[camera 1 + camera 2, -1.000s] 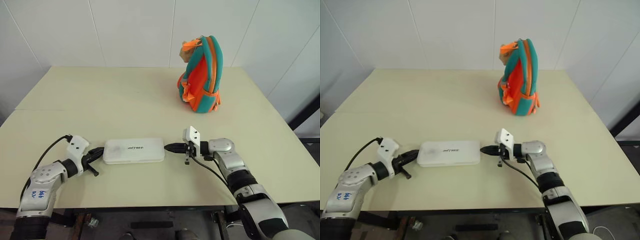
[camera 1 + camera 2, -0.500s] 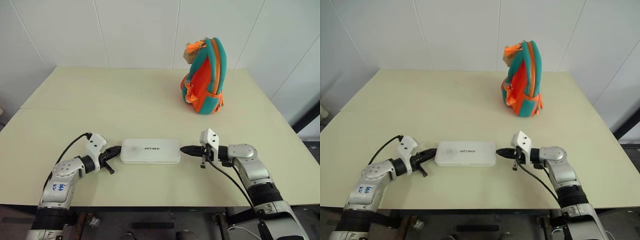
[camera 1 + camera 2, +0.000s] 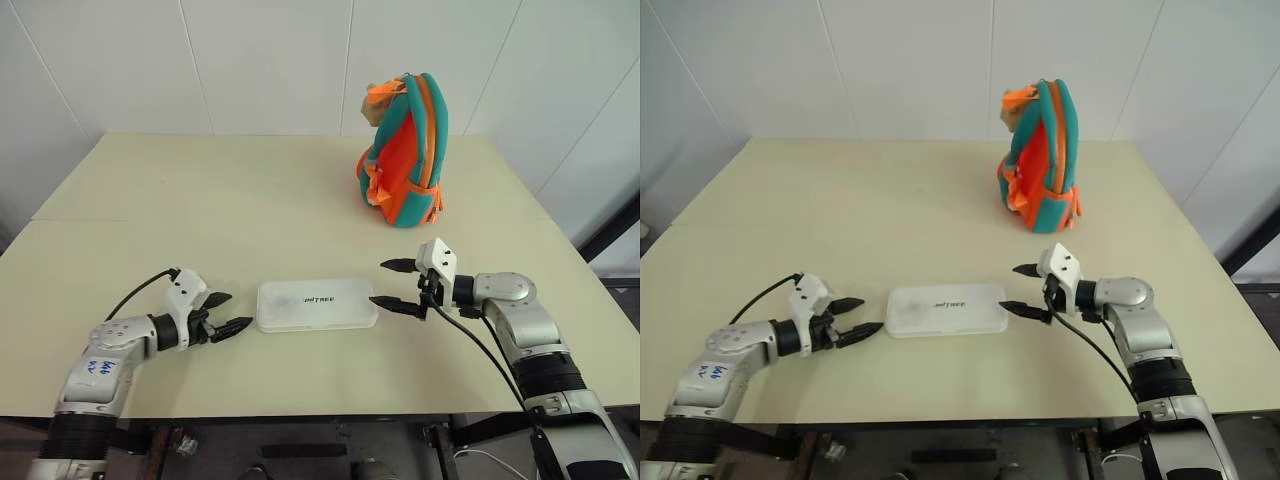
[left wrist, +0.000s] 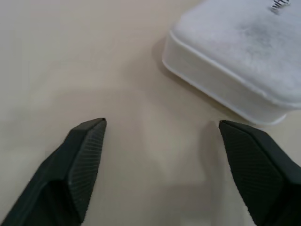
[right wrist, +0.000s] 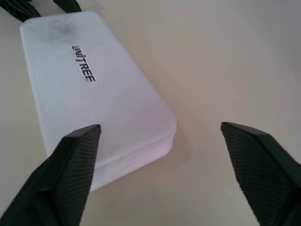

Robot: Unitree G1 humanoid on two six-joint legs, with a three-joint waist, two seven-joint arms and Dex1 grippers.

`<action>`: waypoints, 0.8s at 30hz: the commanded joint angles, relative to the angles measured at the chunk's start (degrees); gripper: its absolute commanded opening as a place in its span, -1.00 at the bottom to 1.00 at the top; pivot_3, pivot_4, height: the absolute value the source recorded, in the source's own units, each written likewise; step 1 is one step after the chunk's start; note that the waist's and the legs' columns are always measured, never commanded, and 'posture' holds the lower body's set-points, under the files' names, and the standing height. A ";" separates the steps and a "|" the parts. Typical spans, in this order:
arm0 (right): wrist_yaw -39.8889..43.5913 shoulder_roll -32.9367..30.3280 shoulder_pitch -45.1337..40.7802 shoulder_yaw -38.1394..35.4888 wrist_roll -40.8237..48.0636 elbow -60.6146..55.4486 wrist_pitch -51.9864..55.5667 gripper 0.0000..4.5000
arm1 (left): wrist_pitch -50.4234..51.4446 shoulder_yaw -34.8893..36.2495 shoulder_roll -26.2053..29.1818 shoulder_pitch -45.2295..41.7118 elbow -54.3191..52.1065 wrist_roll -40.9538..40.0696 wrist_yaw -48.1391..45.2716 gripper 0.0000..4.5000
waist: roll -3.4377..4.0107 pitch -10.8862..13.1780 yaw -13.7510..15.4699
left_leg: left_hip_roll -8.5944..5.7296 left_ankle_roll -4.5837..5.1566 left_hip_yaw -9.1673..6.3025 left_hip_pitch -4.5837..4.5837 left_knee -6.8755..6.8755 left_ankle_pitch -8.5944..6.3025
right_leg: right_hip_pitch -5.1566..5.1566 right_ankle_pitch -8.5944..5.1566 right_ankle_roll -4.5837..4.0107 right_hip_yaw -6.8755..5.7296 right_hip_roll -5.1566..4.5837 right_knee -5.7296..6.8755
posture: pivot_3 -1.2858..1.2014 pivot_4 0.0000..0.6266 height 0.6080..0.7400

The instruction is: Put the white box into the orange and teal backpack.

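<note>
The short end (image 3: 264, 311) (image 4: 230, 88) of the white box beside my left gripper, opposite the box's end by my right gripper, will be gripped by my left gripper.
The white box (image 3: 316, 304) lies flat near the table's front edge, its dark lettering facing up. My left gripper (image 3: 236, 311) stands open just off the box's left end, and the left wrist view has the box corner (image 4: 240, 56) beyond its spread fingers (image 4: 84, 155). At the box's right end my right gripper (image 3: 378, 283) is open too, its nearer fingertip close to the box edge; the box (image 5: 94, 108) lies ahead of that gripper (image 5: 160, 125). The orange and teal backpack (image 3: 405, 150) stands upright at the far right of the table.
The cream table (image 3: 250, 200) stretches wide between the box and the backpack. White wall panels close off the far side. A black cable runs along each forearm.
Both grippers have gone from shut, with their tips at the box's ends, to open. The right gripper has drawn a little to the right and up. The head camera has shifted.
</note>
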 commanded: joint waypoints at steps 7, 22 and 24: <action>4.02 -5.07 -1.59 3.79 1.95 -8.28 16.95 1.00 | 22.19 2.84 1.46 -9.96 7.22 -13.43 -7.89 0.99 | 0.02 0.02 0.34 | 0.00 0.00 -0.01 -0.09 0.00 0.00 | -0.08 -0.03 0.00 -0.02 0.00 0.01 | 0.03 -0.52 1.00; 2.60 -3.20 -0.26 8.48 1.37 -11.22 22.38 1.00 | 53.41 3.02 -6.30 -17.81 12.30 -23.59 -1.58 0.99 | 0.01 0.02 0.24 | 0.00 -0.01 -0.05 -0.15 0.05 -0.09 | -0.16 -0.15 0.07 -0.03 0.01 0.06 | 0.03 -0.52 1.00; 2.35 -2.65 -0.27 8.49 1.08 -10.58 21.17 1.00 | 54.02 3.01 -7.01 -18.04 12.83 -23.32 -0.77 0.99 | 0.01 0.02 0.29 | -0.01 -0.02 -0.04 -0.15 0.07 -0.09 | -0.15 -0.14 0.07 -0.03 0.00 0.06 | 0.03 -0.52 1.00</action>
